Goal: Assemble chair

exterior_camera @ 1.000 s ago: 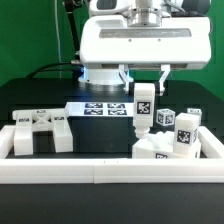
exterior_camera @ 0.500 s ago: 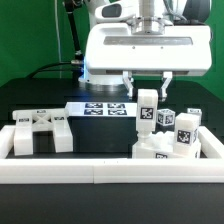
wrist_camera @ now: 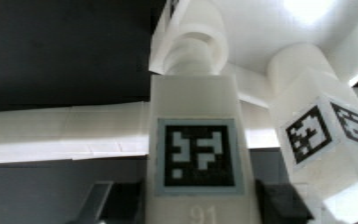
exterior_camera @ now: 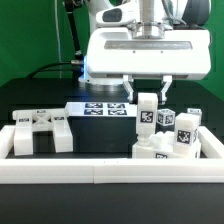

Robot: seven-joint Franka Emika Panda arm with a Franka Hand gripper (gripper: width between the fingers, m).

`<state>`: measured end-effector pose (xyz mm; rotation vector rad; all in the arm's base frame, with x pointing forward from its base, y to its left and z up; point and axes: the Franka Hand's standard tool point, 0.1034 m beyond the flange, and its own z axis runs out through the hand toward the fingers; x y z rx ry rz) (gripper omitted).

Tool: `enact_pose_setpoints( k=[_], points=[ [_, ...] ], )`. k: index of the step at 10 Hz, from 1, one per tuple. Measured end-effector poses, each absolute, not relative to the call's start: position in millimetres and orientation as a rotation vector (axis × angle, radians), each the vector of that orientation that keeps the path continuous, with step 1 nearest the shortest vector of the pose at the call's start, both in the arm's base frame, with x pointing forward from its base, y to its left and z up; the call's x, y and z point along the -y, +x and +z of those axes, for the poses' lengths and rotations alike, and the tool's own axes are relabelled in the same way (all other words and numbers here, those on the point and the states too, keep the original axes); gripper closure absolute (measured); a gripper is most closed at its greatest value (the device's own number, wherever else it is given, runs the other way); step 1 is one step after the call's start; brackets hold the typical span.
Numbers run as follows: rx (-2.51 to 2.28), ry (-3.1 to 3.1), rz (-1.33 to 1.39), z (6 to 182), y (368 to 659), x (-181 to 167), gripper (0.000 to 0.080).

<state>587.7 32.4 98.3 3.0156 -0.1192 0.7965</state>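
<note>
The white chair post, which hangs upright now, will stay upright on the cluster's front corner (exterior_camera: 139, 145) nearest the blocky chair piece when released.
My gripper (exterior_camera: 148, 90) is shut on a white chair post (exterior_camera: 147, 116) that hangs upright, its black-and-white tag facing the camera. The post's lower end is just above or touching a cluster of white chair parts (exterior_camera: 170, 146) on the exterior view's right; I cannot tell which. Two tagged blocks (exterior_camera: 187, 126) stand behind that cluster. In the wrist view the post (wrist_camera: 199, 110) runs down the middle, with the dark fingers (wrist_camera: 114, 200) on either side of its tagged end, and another tagged part (wrist_camera: 332, 128) is beside it. A blocky chair piece (exterior_camera: 40, 131) lies at the exterior view's left.
The marker board (exterior_camera: 103, 108) lies flat behind the parts. A long low white border rail (exterior_camera: 100, 172) runs along the front, with side walls at both ends. The black table shows between the left piece and the right cluster.
The gripper and the held post have shifted a little toward the exterior view's right and sunk closer to the cluster of parts. The grip is unchanged.
</note>
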Motion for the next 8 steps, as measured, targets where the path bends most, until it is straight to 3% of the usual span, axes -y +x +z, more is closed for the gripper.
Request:
enact_pose_setpoints(
  k=[8],
  points=[
    [0.103,3.01,0.793,86.2,586.0,-35.4,0.0509]
  ],
)
